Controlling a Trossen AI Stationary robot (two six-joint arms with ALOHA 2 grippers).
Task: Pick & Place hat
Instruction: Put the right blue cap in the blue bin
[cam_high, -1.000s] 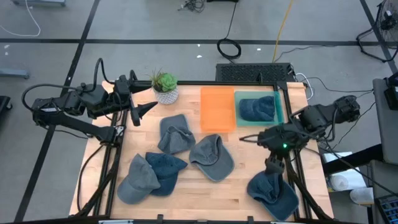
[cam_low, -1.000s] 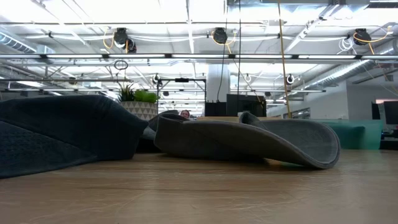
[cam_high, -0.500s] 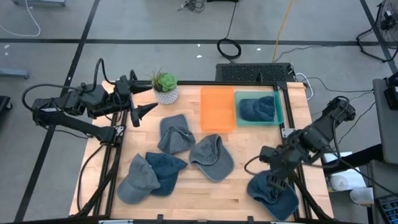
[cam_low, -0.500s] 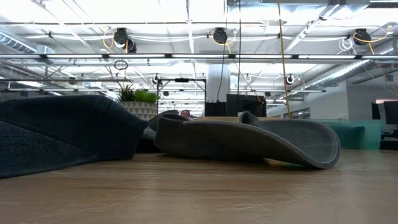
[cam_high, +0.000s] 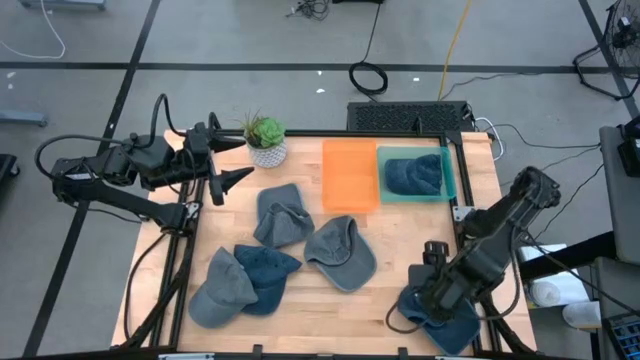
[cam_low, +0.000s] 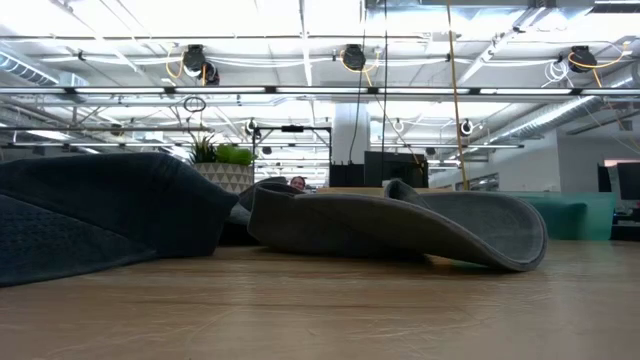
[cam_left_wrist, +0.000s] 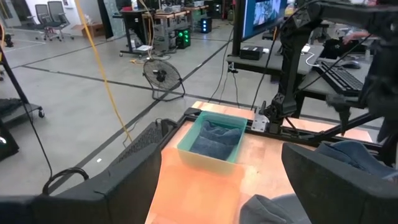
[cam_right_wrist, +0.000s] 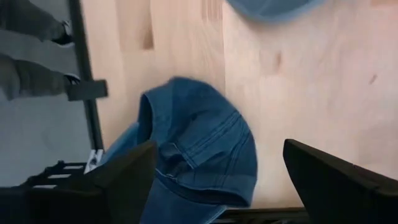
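Next, I close my right gripper on the blue hat's crown (cam_high: 413, 298) (cam_right_wrist: 240, 173) at the near corner of the table, on the hat's side toward the teal bin.
Several denim hats lie on the wooden table: a grey-blue hat (cam_high: 283, 213), a grey hat (cam_high: 340, 252), a dark blue one (cam_high: 266, 274) overlapping a grey one (cam_high: 222, 290), and a blue hat (cam_high: 445, 318) at the near right corner. Another hat (cam_high: 413, 174) lies in the teal bin (cam_high: 449, 180). My right gripper (cam_high: 415, 298) hangs open above the near-right blue hat (cam_right_wrist: 199, 149), pointing down, its fingers apart on either side and touching nothing. My left gripper (cam_high: 240, 160) waits open in the air at the far left, pointing level toward the bin (cam_left_wrist: 214, 140).
An orange tray (cam_high: 350, 175) lies beside the teal bin at the far edge. A potted plant (cam_high: 265, 140) stands at the far left near my left gripper. In the low view the grey hat (cam_low: 400, 225) and a dark hat (cam_low: 90, 210) fill the foreground.
My right gripper has swung from the table's right-middle toward the near edge and gone down, tipping from nearly level to pointing down and rolling as it went. It now stands over the near-right blue hat. The hats have not moved.
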